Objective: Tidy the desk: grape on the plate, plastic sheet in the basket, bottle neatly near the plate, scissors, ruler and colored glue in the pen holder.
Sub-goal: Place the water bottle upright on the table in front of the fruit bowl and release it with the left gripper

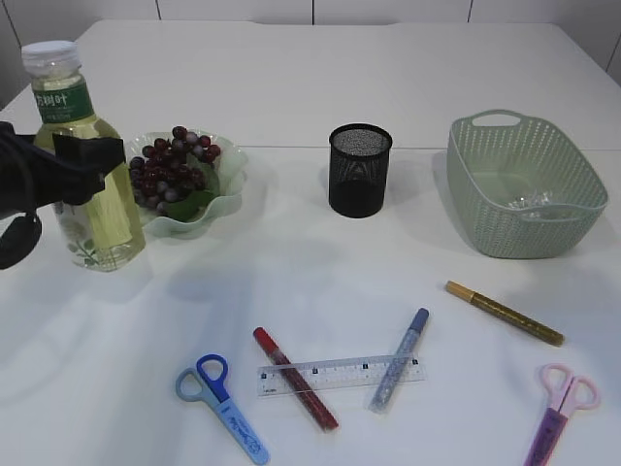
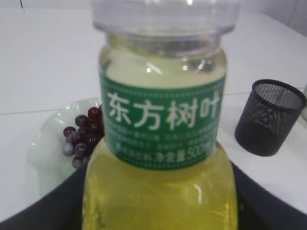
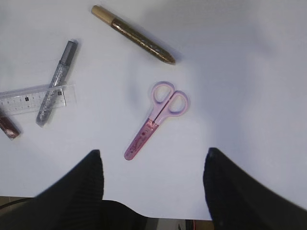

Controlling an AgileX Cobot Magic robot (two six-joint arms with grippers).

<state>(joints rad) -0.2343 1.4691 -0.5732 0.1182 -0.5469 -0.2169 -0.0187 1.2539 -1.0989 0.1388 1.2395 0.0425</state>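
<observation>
I should set the bottle down with my left gripper on the bare table (image 1: 143,289) just in front of the plate of grapes.
My left gripper (image 1: 76,167) is shut on the bottle (image 1: 102,228) of yellow liquid with a green label, which is held upright above the table just left of the plate (image 1: 231,186); it fills the left wrist view (image 2: 163,124). The grapes (image 1: 175,163) lie on the plate. The black mesh pen holder (image 1: 359,170) stands mid-table. Blue scissors (image 1: 221,393), red glue (image 1: 296,379), ruler (image 1: 340,375), blue glue (image 1: 400,359), gold glue (image 1: 505,313) and pink scissors (image 1: 560,413) lie in front. My right gripper (image 3: 153,152) is open and empty, above the front edge near the pink scissors (image 3: 156,117).
The green basket (image 1: 524,184) stands at the right, with what looks like a clear plastic sheet (image 1: 539,202) inside. The left wrist view also shows the grapes (image 2: 84,136) and the pen holder (image 2: 268,117) behind the bottle.
</observation>
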